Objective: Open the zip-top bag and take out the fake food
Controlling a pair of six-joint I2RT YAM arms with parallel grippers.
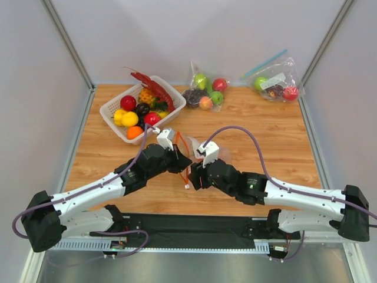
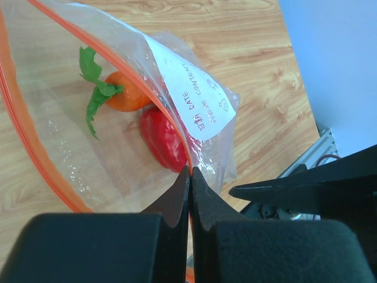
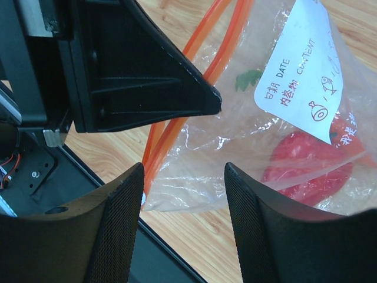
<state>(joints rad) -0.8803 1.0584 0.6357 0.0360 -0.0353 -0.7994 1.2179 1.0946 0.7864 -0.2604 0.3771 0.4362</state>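
Observation:
The bag's zip has my left gripper shut on it, so my right gripper should hold that zip before my left gripper opens and takes the carrot's green top (image 2: pixel 106 89).
The zip-top bag (image 1: pixel 187 145) lies mid-table between both grippers, its mouth spread open. My left gripper (image 2: pixel 189 171) is shut on its orange-red zip strip (image 2: pixel 171 127). Inside are the carrot (image 2: pixel 126 94) with its green top and the red pepper piece (image 2: pixel 164 138), next to the white label (image 2: pixel 197 97). My right gripper (image 3: pixel 184 168) is open, and the bag's lower corner (image 3: pixel 194 171) and zip strip (image 3: pixel 177 121) lie just ahead of its jaws. The pepper (image 3: pixel 306 162) also shows in that view. The dark-red lobster (image 1: pixel 154 89) lies on the basket's fruit.
A white basket (image 1: pixel 112 109) of small round fruits stands at the back left. A clear bag of apples and grapes (image 1: pixel 206 91) and a blue-zip bag (image 1: pixel 275 82) lie at the back. The table's near edge and a black base plate (image 1: pixel 194 224) are close behind the grippers.

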